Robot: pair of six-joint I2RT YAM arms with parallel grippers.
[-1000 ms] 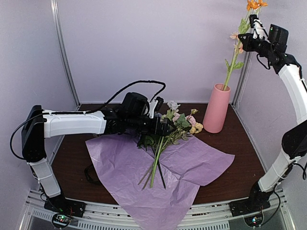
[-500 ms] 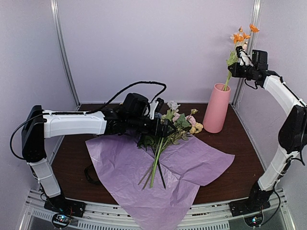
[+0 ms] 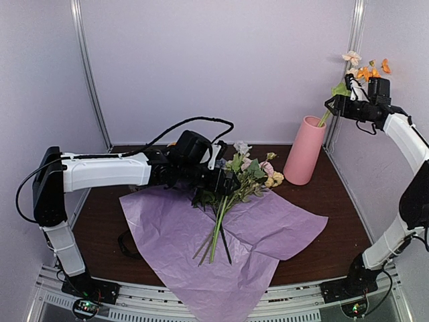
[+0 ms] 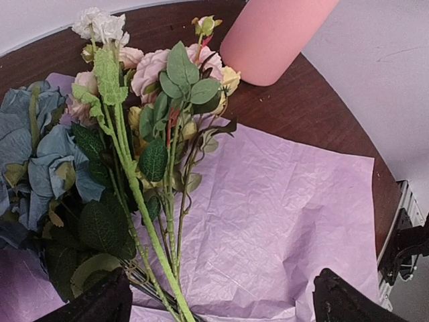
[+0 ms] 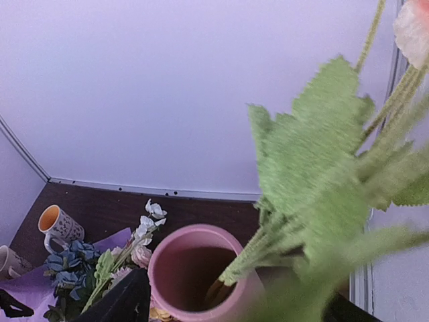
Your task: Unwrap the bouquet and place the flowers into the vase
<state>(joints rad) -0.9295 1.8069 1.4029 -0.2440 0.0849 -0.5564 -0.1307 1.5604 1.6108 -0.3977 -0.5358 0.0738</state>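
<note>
The white flower is next for my left gripper, which should move there and close on the middle of its bright green stem (image 3: 226,200) (image 4: 143,206), just under the flower's leaves.
The bouquet lies unwrapped: the flowers (image 3: 244,174) (image 4: 154,134) rest in a loose bunch on the spread lilac tissue paper (image 3: 221,235) (image 4: 268,201). My left gripper (image 3: 230,181) (image 4: 221,305) hangs open just over their green stems, which run past its left finger. The pink vase (image 3: 303,154) (image 4: 275,40) (image 5: 167,268) stands at the back right. Orange and peach flowers (image 3: 365,67) lean out of it, their stems (image 5: 268,248) down inside the mouth. My right gripper (image 3: 335,105) (image 5: 228,308) is above the vase, its jaws wide apart on either side of those stems.
Two patterned mugs (image 5: 57,225) (image 5: 7,261) stand behind the bunch at the far left. A black ribbon (image 3: 126,241) lies off the paper's left edge. The booth's wall and metal post (image 3: 345,100) are close behind the right arm.
The right arm came down, lowering the orange and peach flowers' stems into the vase, and its jaws have parted. The left arm has barely moved.
</note>
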